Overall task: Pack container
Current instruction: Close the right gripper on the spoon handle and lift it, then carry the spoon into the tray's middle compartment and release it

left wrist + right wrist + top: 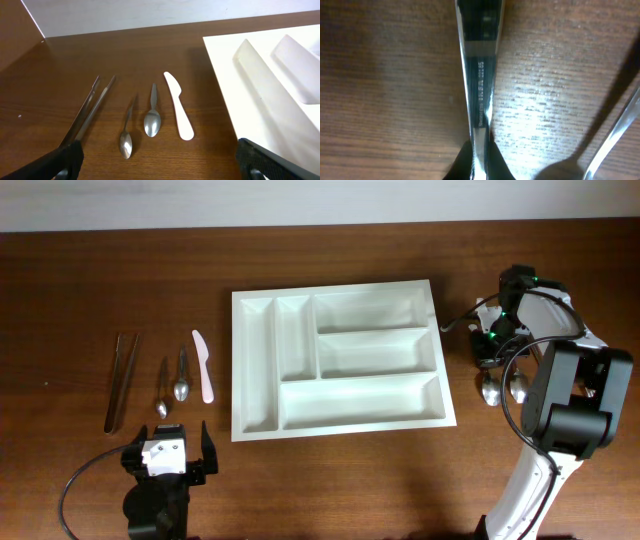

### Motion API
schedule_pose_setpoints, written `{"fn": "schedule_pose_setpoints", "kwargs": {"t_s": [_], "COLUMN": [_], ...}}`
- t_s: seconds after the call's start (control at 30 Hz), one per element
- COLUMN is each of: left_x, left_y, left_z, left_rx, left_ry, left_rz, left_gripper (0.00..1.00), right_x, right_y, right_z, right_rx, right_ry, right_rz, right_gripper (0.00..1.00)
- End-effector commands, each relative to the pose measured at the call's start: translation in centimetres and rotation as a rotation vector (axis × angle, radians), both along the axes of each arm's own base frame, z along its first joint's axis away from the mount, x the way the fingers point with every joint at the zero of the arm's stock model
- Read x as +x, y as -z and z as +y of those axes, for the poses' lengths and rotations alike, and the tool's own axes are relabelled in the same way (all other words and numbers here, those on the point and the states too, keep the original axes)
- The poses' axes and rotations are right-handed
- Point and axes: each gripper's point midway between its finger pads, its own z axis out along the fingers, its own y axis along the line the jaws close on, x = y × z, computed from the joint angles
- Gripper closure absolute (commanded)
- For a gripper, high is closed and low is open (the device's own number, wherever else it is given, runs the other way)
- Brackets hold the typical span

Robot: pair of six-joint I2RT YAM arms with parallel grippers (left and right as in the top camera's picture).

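I should let go of the metal spoon with my right gripper in the middle long compartment of the white tray point(380, 357).
The container point(335, 288) is a white five-compartment cutlery tray in the middle of the table, with nothing in it; its left part shows in the left wrist view point(260, 75). My right gripper point(491, 352) is low at the table to the tray's right. In the right wrist view its dark fingers point(479, 160) are shut on the handle of a metal spoon point(477, 75). Two spoon bowls point(490, 388) point(518, 386) lie just in front of it. My left gripper point(168, 455) point(160, 162) is open and empty near the front left edge.
Left of the tray lie metal tongs point(122, 380) point(90, 107), two small spoons point(163, 388) point(182, 375) point(126, 135) point(152, 117) and a white plastic knife point(203, 365) point(178, 107). A second utensil handle point(615, 135) lies beside the held spoon.
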Motion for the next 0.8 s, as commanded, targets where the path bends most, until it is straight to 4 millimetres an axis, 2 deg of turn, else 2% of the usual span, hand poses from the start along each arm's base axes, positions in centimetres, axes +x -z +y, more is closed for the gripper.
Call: {"fn": "schedule_pose_setpoints", "kwargs": {"t_s": [0.0,0.2,0.33,0.37,0.47,0.53,0.77], "left_x": [0.0,0.0,0.0,0.0,0.0,0.0,0.0], "left_y": [0.2,0.2,0.2,0.2,0.2,0.2,0.2], "left_z": [0.0,0.0,0.0,0.0,0.0,0.0,0.0], "left_rx": [0.018,0.018,0.018,0.018,0.018,0.018,0.018], "left_ry": [0.001,0.001,0.001,0.001,0.001,0.001,0.001], "left_rz": [0.001,0.001,0.001,0.002,0.001,0.001,0.001], "left_gripper": [0.01,0.01,0.01,0.01,0.01,0.01,0.01], "right_x": [1.7,4.7,6.2,6.6,7.0,7.2,6.5], "right_y": [-1.8,-7.9,-11.5,-12.8,-14.4,-15.4,-15.8], "right_z": [-0.6,0.0,2.4,3.7,5.9,8.1,15.4], "right_rx": [-0.027,-0.04,-0.015,-0.015,-0.014,-0.008,0.069], "right_ry": [0.012,-0.011,-0.065,-0.106,-0.187,-0.258,-0.567], "right_rz": [-0.044,-0.158,-0.21,-0.227,-0.247,-0.263,-0.269], "right_gripper": [0.96,0.96,0.96,0.96,0.96,0.96,0.96]}}
